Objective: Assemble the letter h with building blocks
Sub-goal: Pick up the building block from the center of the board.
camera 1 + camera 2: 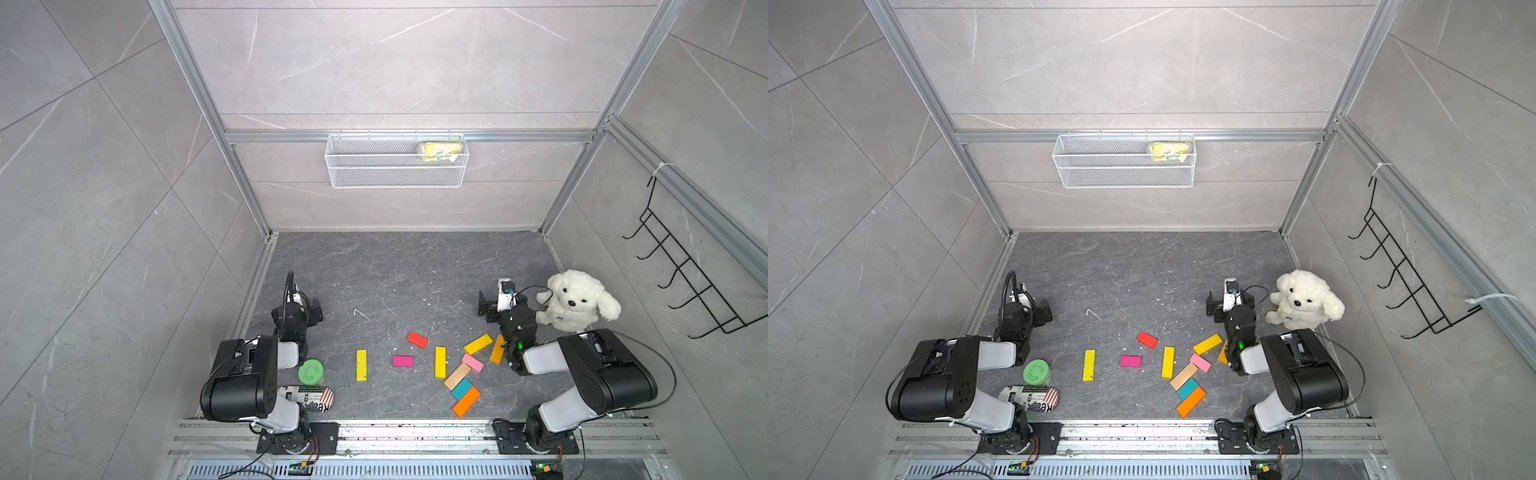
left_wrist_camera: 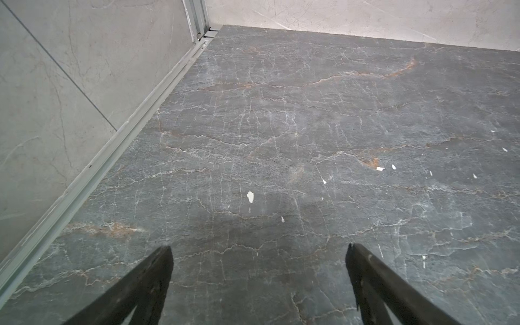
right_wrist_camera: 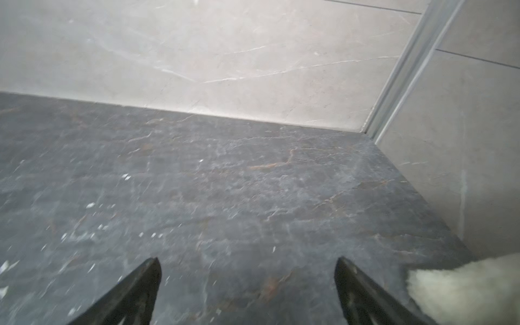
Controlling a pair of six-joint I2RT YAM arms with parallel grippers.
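Next, my left gripper grips the middle of the long yellow block [image 1: 361, 365] that lies between the green jar with the round lid and the magenta block.
The building blocks lie flat on the dark stone floor in both top views. A long yellow block [image 1: 361, 365] lies alone at the left, with a magenta one [image 1: 403, 360] and a red one [image 1: 417, 340] beside it. Further right are a second long yellow [image 1: 440, 362], amber [image 1: 478, 344], pink [image 1: 472, 363], tan [image 1: 457, 376], teal [image 1: 462, 389] and orange [image 1: 466, 402]. Another orange block [image 1: 497, 350] is partly hidden by the right arm. My left gripper [image 1: 316, 311] [image 2: 259, 247] is open over bare floor, far from the blocks. My right gripper [image 1: 484, 308] [image 3: 247, 260] is open and holds nothing.
A green round-lidded jar [image 1: 311, 371] and a printed can [image 1: 309, 398] on its side sit by the left arm. A white plush dog [image 1: 575, 305] [image 3: 461, 287] sits beside the right gripper. A wire basket [image 1: 397, 160] hangs on the back wall, a black hook rack [image 1: 690, 286] on the right wall.
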